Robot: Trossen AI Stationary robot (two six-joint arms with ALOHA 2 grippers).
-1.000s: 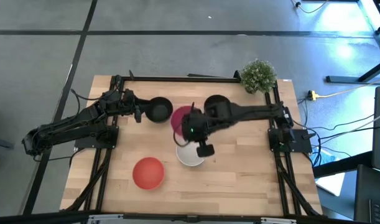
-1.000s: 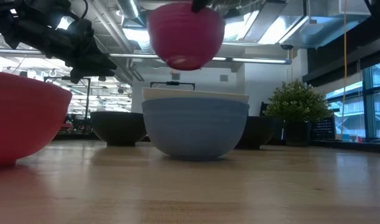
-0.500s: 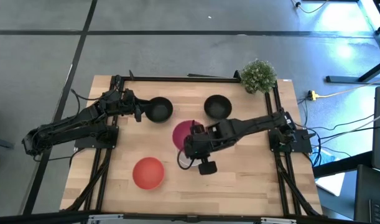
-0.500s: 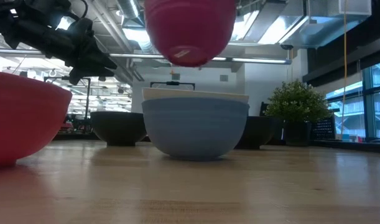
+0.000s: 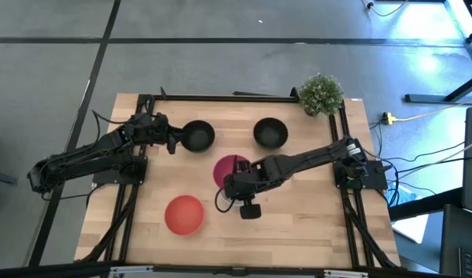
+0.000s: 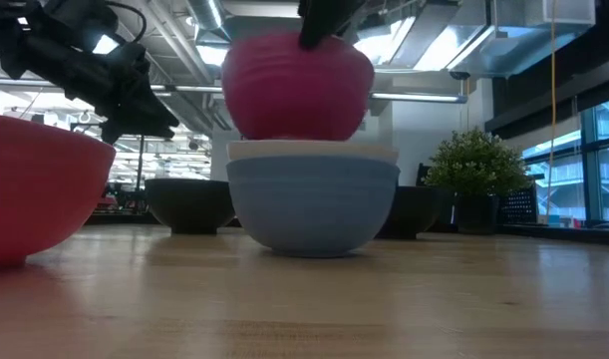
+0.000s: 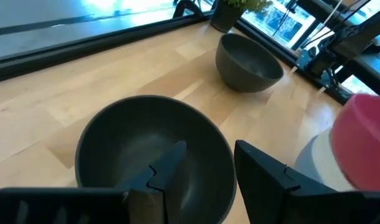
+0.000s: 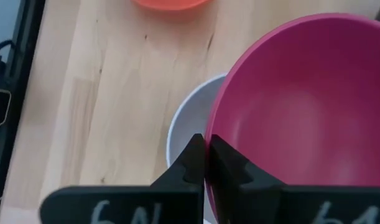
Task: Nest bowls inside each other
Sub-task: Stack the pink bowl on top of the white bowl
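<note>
Next, my right gripper releases the magenta-pink bowl inside the white bowl (image 5: 235,184) (image 8: 249,150), so it sits upright within that bowl's rim.
My right gripper (image 8: 205,152) is shut on the magenta-pink bowl (image 5: 232,167), which sits low over the white bowl (image 6: 314,152) nested in the blue bowl (image 6: 314,204) at mid-table. The pink bowl's bottom is hidden behind the white rim. My left gripper (image 7: 205,168) is open and hovers above the left black bowl (image 5: 198,136), its fingers over that bowl's rim without touching. The second black bowl (image 5: 270,133) rests on its base farther right. The red bowl (image 5: 184,214) sits near the table's near-left part. My right gripper pinches the magenta-pink bowl's rim (image 8: 216,134) on its near side, one finger inside the bowl and one outside. The fingers come from above, pointing down. The bowl sits upright, its lower part inside the white bowl; whether it rests there, I cannot tell.
A small green potted plant (image 5: 320,94) stands at the far right corner. Black frame rails (image 5: 220,97) run along the table's far and side edges. Bare wood lies right of the stack and along the near edge.
My right gripper has moved toward the near edge and down, carrying the magenta-pink bowl. The bowl was hanging clear above the stack; now its bottom has sunk behind the white bowl's rim.
</note>
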